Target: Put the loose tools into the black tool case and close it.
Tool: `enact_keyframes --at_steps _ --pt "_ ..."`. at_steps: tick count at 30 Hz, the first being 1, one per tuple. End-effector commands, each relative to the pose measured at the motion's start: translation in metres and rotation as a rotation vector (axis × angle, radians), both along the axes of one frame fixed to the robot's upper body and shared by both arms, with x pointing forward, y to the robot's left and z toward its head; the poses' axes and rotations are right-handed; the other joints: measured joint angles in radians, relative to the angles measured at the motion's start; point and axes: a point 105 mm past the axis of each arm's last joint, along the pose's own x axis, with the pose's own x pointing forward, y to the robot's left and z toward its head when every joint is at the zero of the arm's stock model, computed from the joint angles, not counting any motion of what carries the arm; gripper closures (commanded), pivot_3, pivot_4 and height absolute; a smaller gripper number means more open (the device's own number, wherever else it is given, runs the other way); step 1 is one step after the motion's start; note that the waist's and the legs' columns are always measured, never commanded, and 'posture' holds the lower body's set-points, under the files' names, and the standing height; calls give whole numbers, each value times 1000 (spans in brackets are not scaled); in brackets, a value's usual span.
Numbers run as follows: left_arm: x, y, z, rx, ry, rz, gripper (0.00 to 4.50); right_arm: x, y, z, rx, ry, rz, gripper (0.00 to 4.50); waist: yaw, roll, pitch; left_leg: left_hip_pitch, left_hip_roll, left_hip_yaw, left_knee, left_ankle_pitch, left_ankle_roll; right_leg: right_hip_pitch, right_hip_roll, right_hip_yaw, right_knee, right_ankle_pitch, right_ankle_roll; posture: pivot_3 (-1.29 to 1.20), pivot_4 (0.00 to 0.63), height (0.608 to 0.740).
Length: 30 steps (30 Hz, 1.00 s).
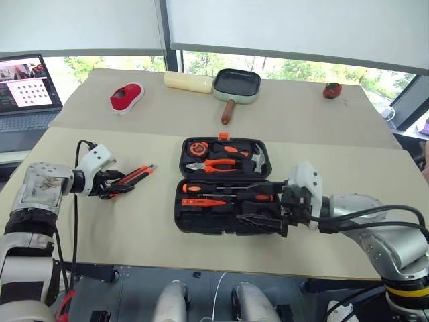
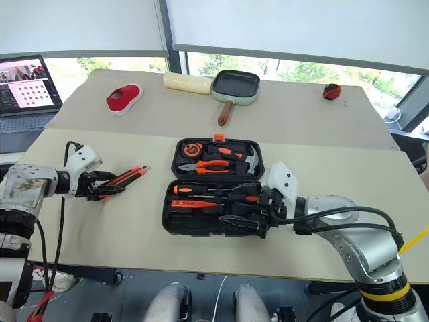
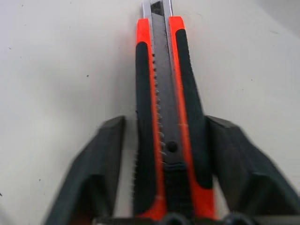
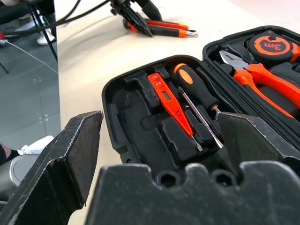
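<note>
Next, I let go of the utility knife with my left gripper between the orange tester pen [image 1: 215,218] and the black tool case's near edge.
The black tool case [image 1: 179,216] lies open in the middle of the table. Its near half holds an orange tester pen [image 4: 168,101] and two screwdrivers [image 1: 221,188]. The far half holds pliers, a tape measure and a hammer. An orange-black utility knife [image 1: 137,174] lies on the table left of the case. My left gripper [image 1: 119,188] straddles the knife's rear end. One of its fingers [image 3: 108,159] stands a little off the handle, and the other is at the handle's side. My right gripper [image 1: 258,221] hangs open over the case's near right corner, holding nothing.
At the back of the table are a green frying pan [image 1: 236,86], a cream-coloured roll [image 1: 189,82], a red-and-white object [image 1: 126,97] and a small red object [image 1: 332,90]. A laptop [image 1: 23,90] stands at the far left. The table's front edge runs just below the case.
</note>
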Motion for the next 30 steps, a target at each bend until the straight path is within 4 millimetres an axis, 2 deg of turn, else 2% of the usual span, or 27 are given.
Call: enact_keyframes --at_steps 1,3,5,6,9,11,14,17,20,24,30 --pt "-8 0 4 -32 14 -42 2824 -2 -5 10 1 -45 -11 0 -2 0 0 0 0 0 0 0 0 0 0 0 0 0 0 0 150 740" --pt "-13 -19 28 -92 -43 -159 2824 -3 -7 11 -1 -44 -14 0 -6 0 0 0 0 0 0 0 0 0 0 0 0 0 0 0 150 740" --pt "-27 -58 63 -153 -89 -366 2824 -8 -12 10 -9 -20 -11 0 -4 -2 1 -3 0 0 0 0 0 -1 0 0 -1 0 0 0 150 740" --pt "-34 -74 73 -141 -98 -456 2824 -11 -14 9 -11 -4 -8 0 2 -3 2 -4 0 -1 0 0 0 -2 0 0 -1 0 0 0 150 740" --pt "-46 -109 72 -20 -122 -641 2824 -19 -16 5 -34 15 2 0 14 -4 2 -6 -1 -2 2 0 0 -1 -1 -1 -1 0 1 0 150 740" --pt "-46 -133 69 23 -141 -718 2824 -19 -17 3 -43 6 -19 0 14 -2 1 -5 -1 -2 3 0 0 0 -1 -1 -1 1 2 0 150 740" --pt "-45 -161 67 13 -143 -776 2824 -20 -17 2 -42 2 -39 0 14 -1 1 -4 -2 -2 4 0 0 1 -1 0 -1 1 3 0 150 740" --pt "-55 -195 57 -27 -44 -852 2824 -26 -15 -1 -38 6 -51 0 13 -1 1 -4 -1 -3 6 0 0 1 0 0 0 1 3 0 150 740" --pt "-67 -206 44 -6 73 -887 2824 -30 -14 -3 -30 11 -69 0 5 -1 1 -5 -1 -4 6 0 0 0 0 0 -1 1 3 0 150 740" --pt "-74 -210 26 57 167 -871 2824 -33 -14 -5 -23 16 -97 0 -4 -1 1 -5 -2 -5 6 0 0 0 1 0 0 1 3 0 150 740" --pt "-70 -213 8 101 229 -797 2824 -35 -16 -6 -16 14 -129 0 -4 -1 1 -5 -2 -7 6 0 0 1 1 0 0 1 3 0 150 740"
